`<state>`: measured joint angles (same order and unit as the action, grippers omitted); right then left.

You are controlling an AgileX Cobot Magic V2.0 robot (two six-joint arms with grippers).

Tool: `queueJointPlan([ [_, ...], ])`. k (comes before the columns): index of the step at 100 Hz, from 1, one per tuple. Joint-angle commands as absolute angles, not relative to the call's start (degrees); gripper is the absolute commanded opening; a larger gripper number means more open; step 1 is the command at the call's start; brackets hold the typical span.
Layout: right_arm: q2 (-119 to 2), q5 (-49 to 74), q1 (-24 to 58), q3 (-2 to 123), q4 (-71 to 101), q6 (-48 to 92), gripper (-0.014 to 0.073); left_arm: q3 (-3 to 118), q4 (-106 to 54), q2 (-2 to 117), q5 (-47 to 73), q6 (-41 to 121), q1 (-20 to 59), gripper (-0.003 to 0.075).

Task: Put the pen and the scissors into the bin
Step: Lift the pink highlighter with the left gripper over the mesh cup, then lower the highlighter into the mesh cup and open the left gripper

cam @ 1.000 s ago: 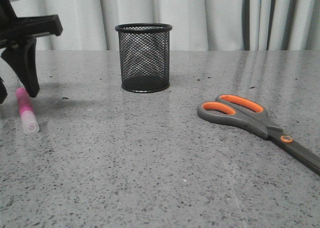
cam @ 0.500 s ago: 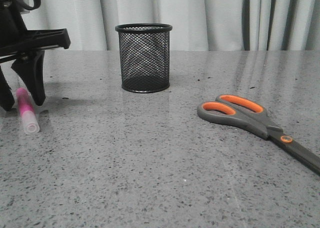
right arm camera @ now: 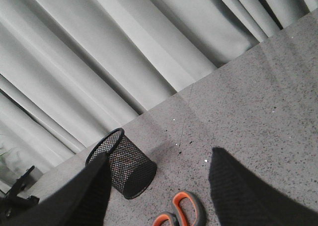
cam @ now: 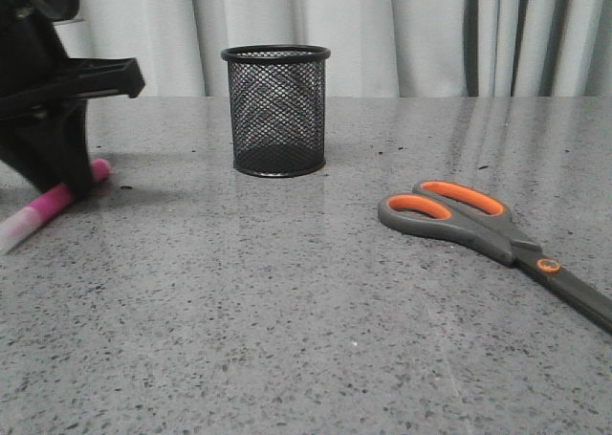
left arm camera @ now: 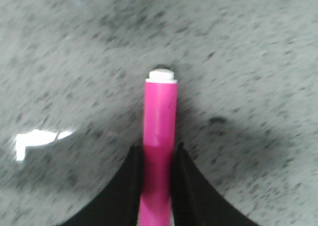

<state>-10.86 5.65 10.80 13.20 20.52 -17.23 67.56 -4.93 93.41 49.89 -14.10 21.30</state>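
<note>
I will let go of the pink pen with my left gripper so it is upright inside the black mesh bin (cam: pixel 276 93), leaning on the bin's rim.
The pink pen (cam: pixel 57 200) lies at the far left of the table, and my left gripper (cam: pixel 59 181) is shut on it. In the left wrist view the pen (left arm camera: pixel 160 112) runs out from between the two black fingers (left arm camera: pixel 134 186), its white end pointing away. The black mesh bin (cam: pixel 276 110) stands upright at the back centre, to the right of that gripper. The grey and orange scissors (cam: pixel 478 223) lie flat at the right, handles toward the bin. My right gripper (right arm camera: pixel 159 186) is open, off to the right, clear of the scissors' handles (right arm camera: pixel 186 208) and the bin (right arm camera: pixel 123 164).
Pale curtains (cam: pixel 402 33) hang behind the table's far edge. The speckled grey table (cam: pixel 287 311) spreads wide in front of the bin and between pen and scissors.
My left gripper has come down over the pen and shut on it. The pen has swung from pointing toward the camera to lying slanted, its capped end out to the left.
</note>
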Motion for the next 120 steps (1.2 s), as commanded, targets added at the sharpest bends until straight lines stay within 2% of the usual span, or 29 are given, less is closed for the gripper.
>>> queueJointPlan([
  [1,-11.98,1.80,10.95,15.25,20.17,-16.67,0.0393,70.00,-8.87,90.55,43.32,-9.67,21.51,-0.0015],
  [18,-11.98,1.80,10.95,15.25,20.17,-16.67,0.0393,75.05,-13.71,83.63,26.04,-2.19,21.51,-0.0015],
  [28,-11.98,1.80,10.95,15.25,20.17,-16.67,0.0393,76.33,-23.84,80.77,13.94,4.89,21.63,-0.0015],
  [40,-11.98,1.80,10.95,15.25,20.17,-16.67,0.0393,76.32,-33.73,79.94,4.82,10.50,23.78,-0.0006],
  [74,-12.20,1.69,10.95,15.25,20.17,-16.67,0.0392,76.32,-33.23,87.76,-5.68,10.50,33.60,-0.0006],
  [94,-12.20,1.69,10.95,15.25,20.17,-16.67,0.0392,76.32,-31.75,92.92,-12.90,10.50,35.78,-0.0007],
  [120,-12.20,1.80,10.95,15.25,20.17,-16.67,0.0392,76.21,-28.44,97.29,-10.37,10.50,35.78,-0.0008],
])
